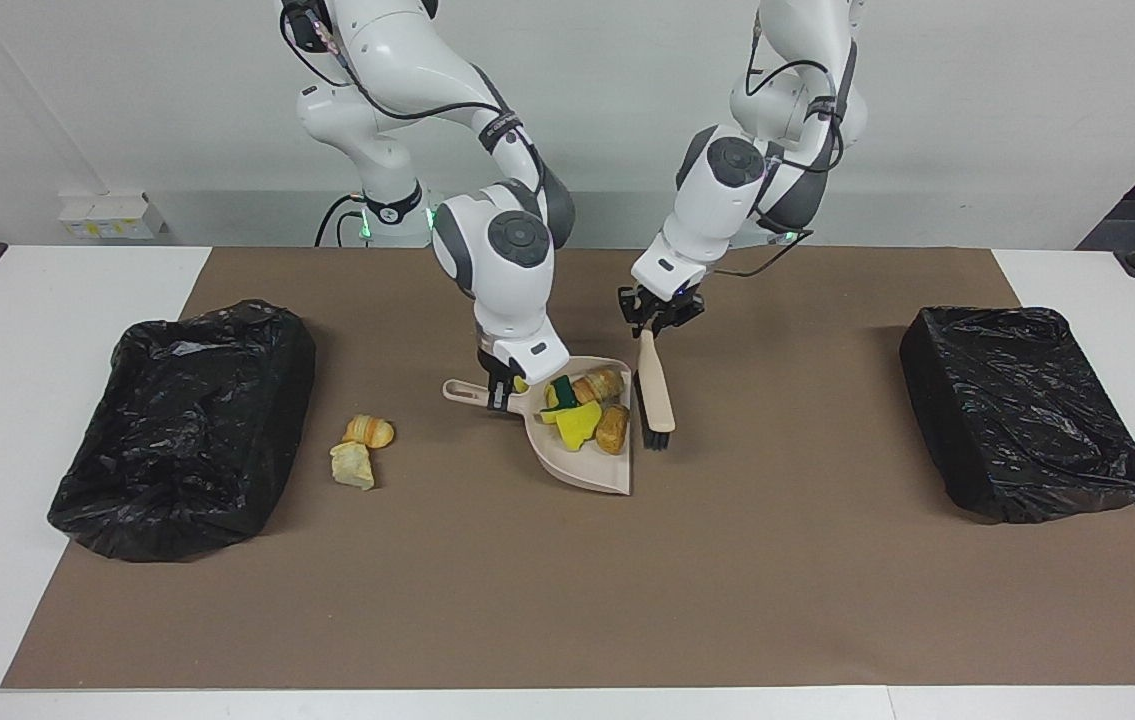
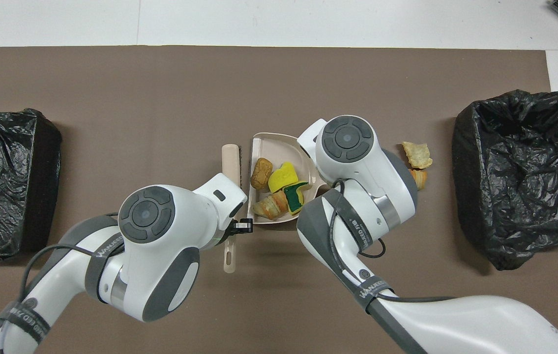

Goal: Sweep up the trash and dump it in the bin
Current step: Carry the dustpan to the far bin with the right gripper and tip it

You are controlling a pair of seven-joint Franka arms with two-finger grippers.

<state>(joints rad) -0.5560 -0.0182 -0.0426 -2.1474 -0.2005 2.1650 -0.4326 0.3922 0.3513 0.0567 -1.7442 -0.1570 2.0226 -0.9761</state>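
Note:
My left gripper needs to drop the beige brush on the bare mat [image 2: 275, 271] between my arms, just short of the dustpan.
The beige dustpan [image 1: 587, 470] sits mid-mat, and my right gripper [image 1: 499, 388] is shut on its handle [image 1: 462, 390]. In the pan lie a yellow sponge chunk [image 1: 577, 422], a green-backed sponge [image 1: 559, 393], a croissant-like lump [image 1: 595, 383] and a brown lump [image 1: 612, 428]. My left gripper [image 1: 655, 318] is shut on the handle of the beige brush [image 1: 655, 390], which hangs bristles down along the pan's edge. Two more trash lumps [image 1: 368, 430] [image 1: 351, 466] lie on the mat toward the right arm's end. The overhead view shows the pan [image 2: 274, 140], the brush [image 2: 232, 160] and these lumps [image 2: 417, 153].
A black-lined bin [image 1: 182, 430] stands at the right arm's end of the brown mat, beside the two loose lumps. A second black-lined bin [image 1: 1027, 410] stands at the left arm's end. They also show in the overhead view [image 2: 519, 172] [image 2: 3, 182].

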